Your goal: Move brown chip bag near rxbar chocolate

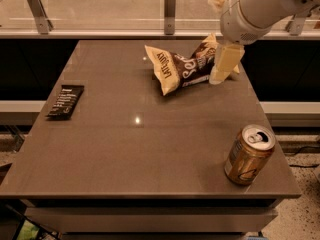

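The robot's gripper will next close on the dark middle (203, 61) of the brown chip bag, between the bag's pale yellow ends.
The brown chip bag (182, 69) lies crumpled at the back middle of the table, dark brown with pale yellow ends and white lettering. The rxbar chocolate (66, 100) lies flat near the table's left edge, far from the bag. My gripper (223, 66) hangs from the white arm (255, 9) at the back right. It is right at the bag's right end and covers part of it. I cannot tell whether it touches the bag.
A gold drink can (248, 155) stands upright near the front right corner of the brown table (140, 159). A glass barrier with metal posts (170, 4) runs behind the table's far edge.
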### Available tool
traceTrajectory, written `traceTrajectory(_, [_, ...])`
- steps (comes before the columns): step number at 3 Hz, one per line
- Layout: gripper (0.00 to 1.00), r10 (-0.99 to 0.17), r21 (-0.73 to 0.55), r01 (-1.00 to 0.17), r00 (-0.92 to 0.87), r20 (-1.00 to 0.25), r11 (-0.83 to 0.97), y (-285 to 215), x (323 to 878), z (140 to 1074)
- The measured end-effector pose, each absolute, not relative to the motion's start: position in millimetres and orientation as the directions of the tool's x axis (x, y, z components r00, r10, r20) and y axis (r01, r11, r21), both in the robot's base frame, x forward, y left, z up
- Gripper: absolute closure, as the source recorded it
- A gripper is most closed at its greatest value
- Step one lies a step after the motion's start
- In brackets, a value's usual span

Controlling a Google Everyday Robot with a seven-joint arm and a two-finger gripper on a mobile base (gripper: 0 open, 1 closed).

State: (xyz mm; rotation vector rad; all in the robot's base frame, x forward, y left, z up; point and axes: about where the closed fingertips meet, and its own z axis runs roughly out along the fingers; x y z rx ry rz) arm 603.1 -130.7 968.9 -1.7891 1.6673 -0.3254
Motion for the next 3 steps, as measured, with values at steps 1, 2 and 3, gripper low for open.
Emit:
traceTrajectory(1, [0.0, -0.947, -0.615, -0.788, 0.179, -0.267, 0.024, -125.1, 620.1, 956.0])
traceTrajectory(2, [0.0, -0.958, -0.602, -0.798, 0.17, -0.229, 0.003, -124.6, 632.6, 943.1])
traceTrajectory(3, [0.0, -0.974, -0.58, -0.815, 0.152, -0.17, -0.026, -127.5, 644.9, 925.0])
